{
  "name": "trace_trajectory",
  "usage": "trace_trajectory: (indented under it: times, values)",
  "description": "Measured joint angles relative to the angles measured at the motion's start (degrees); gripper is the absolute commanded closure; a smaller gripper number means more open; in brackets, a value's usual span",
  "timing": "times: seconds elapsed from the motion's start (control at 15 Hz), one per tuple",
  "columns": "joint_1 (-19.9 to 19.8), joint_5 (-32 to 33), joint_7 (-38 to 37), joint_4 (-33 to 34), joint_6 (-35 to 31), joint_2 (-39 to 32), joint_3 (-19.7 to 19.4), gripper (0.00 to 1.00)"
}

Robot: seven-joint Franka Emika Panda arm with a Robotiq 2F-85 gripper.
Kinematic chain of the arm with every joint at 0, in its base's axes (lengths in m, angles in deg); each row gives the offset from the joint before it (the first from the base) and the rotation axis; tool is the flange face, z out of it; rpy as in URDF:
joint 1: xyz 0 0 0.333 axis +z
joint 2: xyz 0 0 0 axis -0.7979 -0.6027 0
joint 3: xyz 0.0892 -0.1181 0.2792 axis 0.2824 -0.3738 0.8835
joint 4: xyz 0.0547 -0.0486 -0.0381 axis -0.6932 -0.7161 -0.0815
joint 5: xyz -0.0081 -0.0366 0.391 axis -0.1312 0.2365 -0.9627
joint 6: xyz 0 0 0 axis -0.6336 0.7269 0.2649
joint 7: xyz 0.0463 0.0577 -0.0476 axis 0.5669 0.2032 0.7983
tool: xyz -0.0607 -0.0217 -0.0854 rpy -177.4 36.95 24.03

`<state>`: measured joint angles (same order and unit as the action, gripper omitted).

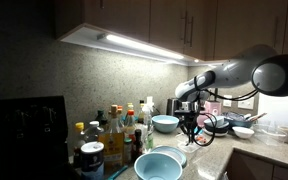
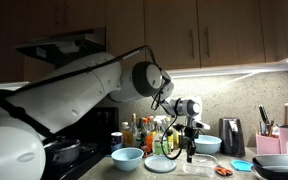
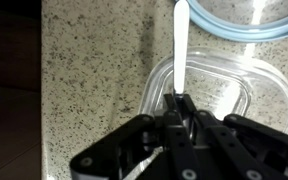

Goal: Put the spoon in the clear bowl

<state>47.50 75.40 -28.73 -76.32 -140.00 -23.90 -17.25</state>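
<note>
Next, my gripper lets go of the white spoon inside the clear rounded-square container [image 1: 187,144] [image 3: 188,103] on the speckled counter.
My gripper [image 3: 181,100] is shut on the handle of a white spoon [image 3: 181,45], which sticks out past the fingertips. In the wrist view the spoon lies over a clear rounded-square container [image 3: 246,92] on the speckled counter. The rim of a clear lid [image 3: 234,30], pale blue and see-through, curves just beyond the spoon's tip at the top right. In both exterior views the gripper [image 1: 191,128] [image 2: 190,152] points down, low over the counter. In an exterior view the clear lid [image 2: 162,163] sits just to the left of it.
An opaque light-blue bowl [image 2: 127,157] [image 1: 157,166] stands near a cluster of bottles [image 1: 114,135] [image 2: 144,132]. Another blue bowl [image 1: 165,123] [image 2: 206,144] sits by the wall. An electric kettle [image 2: 231,136], a knife block [image 2: 268,128] and dishes [image 1: 246,125] crowd the far end.
</note>
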Motion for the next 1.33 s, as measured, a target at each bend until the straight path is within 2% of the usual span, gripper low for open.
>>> trace_trajectory:
  times: [0.27,0.73,0.8,0.93,1.33]
  values:
    - [-0.2,0.0,0.0,2.0,1.1,-1.1,0.0,0.92]
    - [-1.7,0.0,-0.1,14.9,7.4,-8.6,-0.2,0.93]
    - [-1.9,0.0,-0.1,16.8,8.7,-9.7,-0.1,0.65]
    - [-2.2,0.0,-0.2,20.1,10.8,-11.7,-0.1,0.58]
    - [-2.6,0.0,-1.3,25.9,13.6,-15.7,-0.2,0.19]
